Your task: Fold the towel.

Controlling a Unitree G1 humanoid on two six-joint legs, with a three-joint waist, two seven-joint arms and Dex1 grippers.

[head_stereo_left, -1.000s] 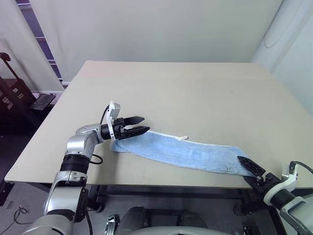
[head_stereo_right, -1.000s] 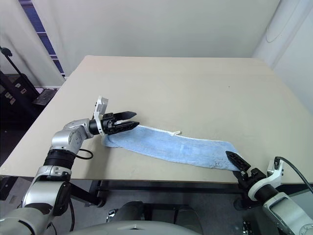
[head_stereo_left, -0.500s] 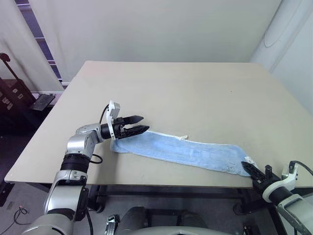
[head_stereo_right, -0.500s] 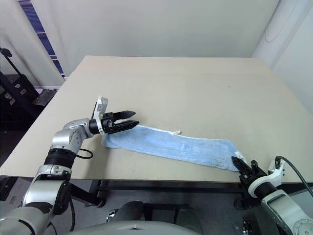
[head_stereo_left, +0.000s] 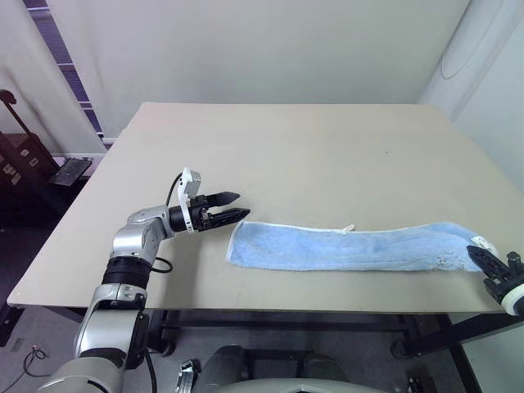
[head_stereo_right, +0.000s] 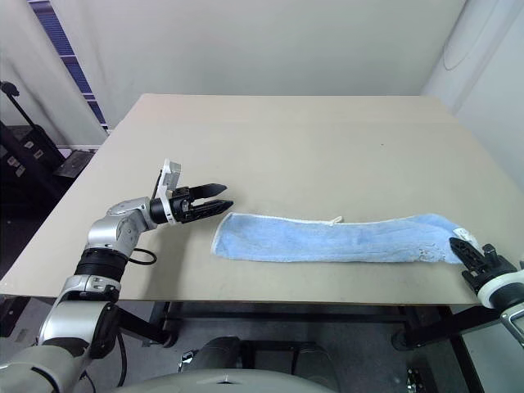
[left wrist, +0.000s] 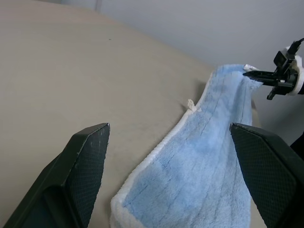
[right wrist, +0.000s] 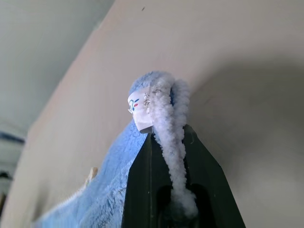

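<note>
My right gripper will let go of the towel's held end on the towel's flat part (head_stereo_left: 307, 250), between the towel's loop and my left gripper.
The light-blue towel (head_stereo_left: 352, 250) lies as a long, narrow strip along the front part of the tan table (head_stereo_left: 327, 147), with a whitish hem and a small loop on its far edge. My right gripper (head_stereo_right: 468, 250) is shut on the towel's right end at the table's front right corner. In the right wrist view, the cloth and a white label are bunched between its fingers (right wrist: 142, 180). My left gripper (head_stereo_left: 241, 205) hovers open, pointing right, just left of the towel's left end and not touching it. In the left wrist view, the towel (left wrist: 204, 171) stretches away toward the right gripper (left wrist: 251, 74).
The table's front edge (head_stereo_left: 246, 309) runs close below the towel, and the right end stops short of the table's right edge. Dark equipment (head_stereo_left: 24, 160) stands on the floor beyond the left edge. A pale wall rises behind the table.
My right gripper shut on the towel's right end and pulled it rightward and up. The whole strip slid right, away from the left gripper. The left gripper stayed in place, open.
</note>
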